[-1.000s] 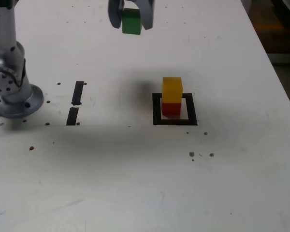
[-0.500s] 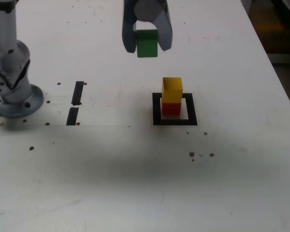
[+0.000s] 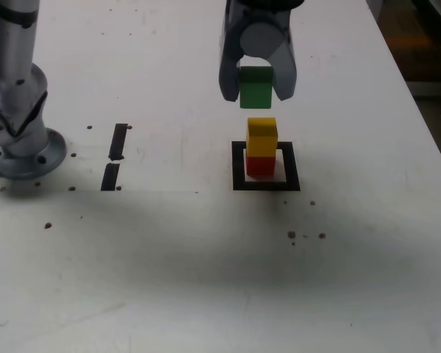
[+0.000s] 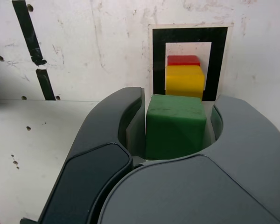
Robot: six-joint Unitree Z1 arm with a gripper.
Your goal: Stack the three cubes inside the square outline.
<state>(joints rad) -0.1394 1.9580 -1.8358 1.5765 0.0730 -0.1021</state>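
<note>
My gripper is going to let go of the green cube on top of the yellow cube [image 3: 262, 123] [image 4: 185, 84], in line with the stack.
A yellow cube [image 3: 262, 135] sits on a red cube [image 3: 261, 165] inside the black tape square outline [image 3: 265, 183]. My gripper [image 3: 256, 90] hangs just above and slightly behind this stack, shut on the green cube [image 3: 255, 87]. In the wrist view the green cube [image 4: 176, 125] is clamped between the two dark fingers [image 4: 105, 140], with the yellow cube [image 4: 184, 80] and a strip of the red cube [image 4: 183, 60] showing beyond it inside the square outline [image 4: 188, 35].
The arm's grey base [image 3: 18, 140] stands at the exterior view's left. Two short black tape strips [image 3: 115, 156] lie between the base and the square. The table's right edge [image 3: 426, 118] borders a dark floor.
The gripper carried the green cube from the back of the table, rightward and forward in the exterior view, to just above the yellow-on-red stack.
</note>
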